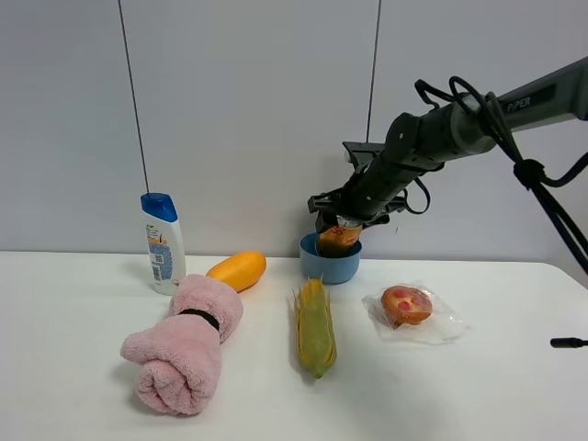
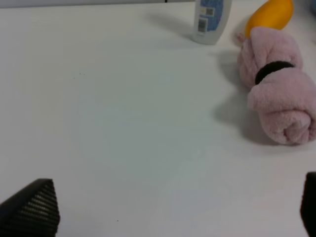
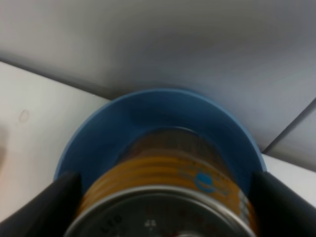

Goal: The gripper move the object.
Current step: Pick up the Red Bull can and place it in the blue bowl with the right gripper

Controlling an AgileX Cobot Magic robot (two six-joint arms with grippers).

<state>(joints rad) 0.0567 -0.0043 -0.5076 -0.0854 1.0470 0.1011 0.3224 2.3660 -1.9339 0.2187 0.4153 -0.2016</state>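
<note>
Next, my right gripper sets the gold-yellow can free to stand upright inside the blue bowl (image 1: 329, 245) (image 3: 150, 180) behind the corn cob.
The gold-yellow can (image 1: 338, 238) with a silver top (image 3: 163, 217) is tilted, its lower end inside the blue bowl (image 1: 329, 266) at the back of the table. My right gripper (image 1: 347, 219) is shut on the can; the right wrist view shows its black fingers (image 3: 47, 205) on either side of the can (image 3: 168, 170) over the bowl (image 3: 106, 128). My left gripper (image 2: 173, 217) is open and empty over bare white table; only its two black fingertips (image 2: 32, 207) show. It is out of view in the high view.
A white shampoo bottle (image 1: 163, 243) with a blue cap stands at the back left, an orange mango (image 1: 237, 270) beside it. A rolled pink towel (image 1: 186, 343), a corn cob (image 1: 314, 326) and a wrapped bun (image 1: 407, 306) lie in front of the bowl.
</note>
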